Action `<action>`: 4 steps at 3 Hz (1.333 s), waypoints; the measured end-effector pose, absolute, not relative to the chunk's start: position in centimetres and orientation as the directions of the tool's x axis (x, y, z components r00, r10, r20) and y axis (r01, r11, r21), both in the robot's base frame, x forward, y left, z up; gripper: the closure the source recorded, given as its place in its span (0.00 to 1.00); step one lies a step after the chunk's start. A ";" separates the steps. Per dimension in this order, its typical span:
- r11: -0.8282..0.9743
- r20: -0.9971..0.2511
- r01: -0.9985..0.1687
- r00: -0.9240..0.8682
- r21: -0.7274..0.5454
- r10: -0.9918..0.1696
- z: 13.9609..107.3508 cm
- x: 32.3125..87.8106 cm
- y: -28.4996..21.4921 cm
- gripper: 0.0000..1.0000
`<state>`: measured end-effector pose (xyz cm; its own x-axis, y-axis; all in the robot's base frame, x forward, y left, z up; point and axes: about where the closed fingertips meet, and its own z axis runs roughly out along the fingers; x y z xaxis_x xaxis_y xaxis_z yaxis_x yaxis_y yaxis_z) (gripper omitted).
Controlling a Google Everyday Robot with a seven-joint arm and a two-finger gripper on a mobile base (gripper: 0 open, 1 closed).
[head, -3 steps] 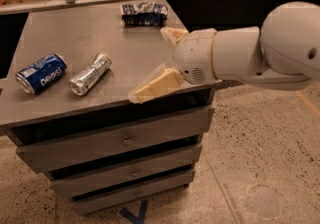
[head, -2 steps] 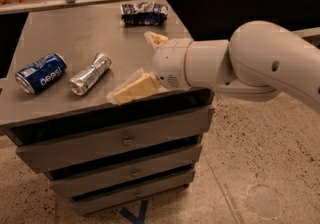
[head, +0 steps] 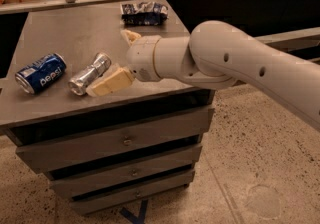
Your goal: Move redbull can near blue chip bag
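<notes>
The robot's gripper needs to close on the back end (head: 101, 63) of the redbull can, which is the end closer to the blue chip bag.
The slim silver redbull can (head: 89, 74) lies on its side on the grey cabinet top (head: 75, 33), left of centre. The dark blue chip bag (head: 144, 13) lies at the back of the top, near its right corner. My gripper (head: 116, 59) is open, with its cream fingers spread: one finger (head: 111, 82) lies just right of the can, almost touching it, and the other finger (head: 131, 35) points toward the bag. The white arm reaches in from the right.
A fatter blue Pepsi can (head: 41, 72) lies on its side left of the redbull can. The cabinet has drawers (head: 122, 140) below its front edge. A railing and dark shelf run behind it. Speckled floor lies to the right.
My arm and gripper have moved left across the cabinet top, from its right edge to right beside the redbull can. The cans and the bag have not moved.
</notes>
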<state>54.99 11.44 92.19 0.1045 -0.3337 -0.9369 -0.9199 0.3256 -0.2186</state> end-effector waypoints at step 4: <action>0.145 -0.958 -0.978 0.105 -0.147 -0.266 88.8 63.9 12.6 0.00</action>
